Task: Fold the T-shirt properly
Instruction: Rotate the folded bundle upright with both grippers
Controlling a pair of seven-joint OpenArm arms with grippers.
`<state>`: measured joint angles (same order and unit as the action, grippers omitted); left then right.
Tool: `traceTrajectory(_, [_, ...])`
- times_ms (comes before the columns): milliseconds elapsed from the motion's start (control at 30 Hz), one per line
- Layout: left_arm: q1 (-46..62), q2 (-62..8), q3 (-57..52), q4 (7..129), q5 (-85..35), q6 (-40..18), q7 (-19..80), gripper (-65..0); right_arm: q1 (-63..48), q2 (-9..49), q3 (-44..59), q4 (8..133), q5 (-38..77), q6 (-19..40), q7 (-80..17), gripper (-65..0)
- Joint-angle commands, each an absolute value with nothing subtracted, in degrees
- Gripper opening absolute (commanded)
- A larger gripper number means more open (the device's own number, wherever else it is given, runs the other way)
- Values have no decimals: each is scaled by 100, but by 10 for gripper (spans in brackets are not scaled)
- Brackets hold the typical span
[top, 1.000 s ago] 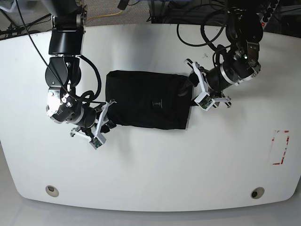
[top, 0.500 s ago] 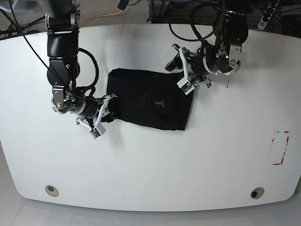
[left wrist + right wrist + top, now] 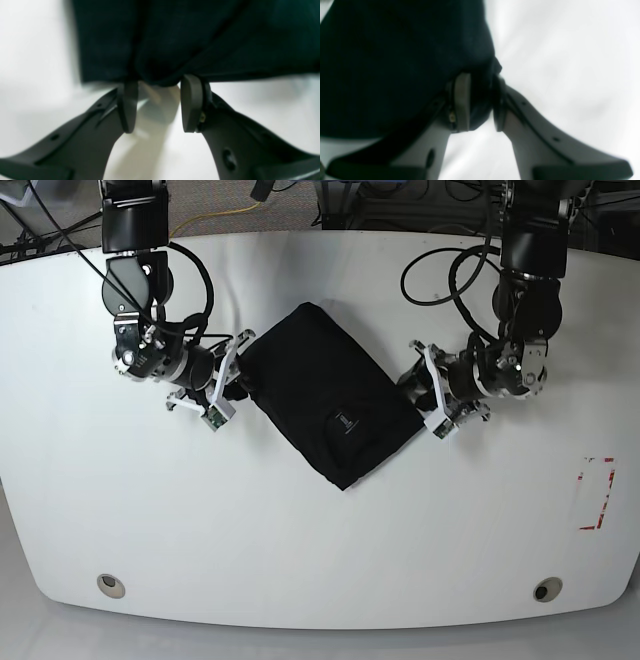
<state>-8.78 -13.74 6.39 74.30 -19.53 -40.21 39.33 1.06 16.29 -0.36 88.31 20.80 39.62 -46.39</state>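
I will release the black T-shirt's hem corner with my left gripper on the bare white table slightly nearer the front edge (image 3: 415, 470). The hem is now bunched between the fingertips.
The black T-shirt (image 3: 325, 395) lies folded into a compact rectangle, turned diagonally on the white table (image 3: 320, 550). My right gripper (image 3: 233, 377) is at its left corner. In the right wrist view that gripper (image 3: 480, 85) is shut on a thick fold of the T-shirt (image 3: 395, 62), with cloth filling the gap between the pads. My left gripper (image 3: 418, 392) is at the shirt's right corner. The left wrist view shows this gripper (image 3: 159, 83) with the hem of the T-shirt (image 3: 200, 37) bunched between its fingertips.
A red-marked rectangle (image 3: 597, 492) sits near the table's right edge. Two round holes (image 3: 111, 584) (image 3: 546, 589) are set near the front edge. Cables (image 3: 440, 270) trail over the back of the table behind both arms.
The folded T-shirt has swung from lying square to a diagonal. The right gripper moved up along the left side. The left gripper moved from the shirt's upper right edge down to its right corner.
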Motion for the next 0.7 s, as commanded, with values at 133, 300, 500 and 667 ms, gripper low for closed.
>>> traceTrajectory(133, [-1499,-1622,602,7064,-1938,-4000,3925,-396,-215,1499,-356,9429,2132,4000,-4593,-520])
traceTrajectory(300, [-1657,-1815,593,7407,-1965,-4000,3978,-396,-400,1279,-831,9640,2132,4000,-4690,-520])
traceTrajectory(500, [-1490,-2026,215,8453,-1965,-4000,4259,-396,-409,716,-945,9991,2132,4000,-5130,-520])
traceTrajectory(667, [-1156,-1745,-242,9552,-1956,-4000,4971,-396,-382,611,-919,10202,2132,4000,-5182,-520])
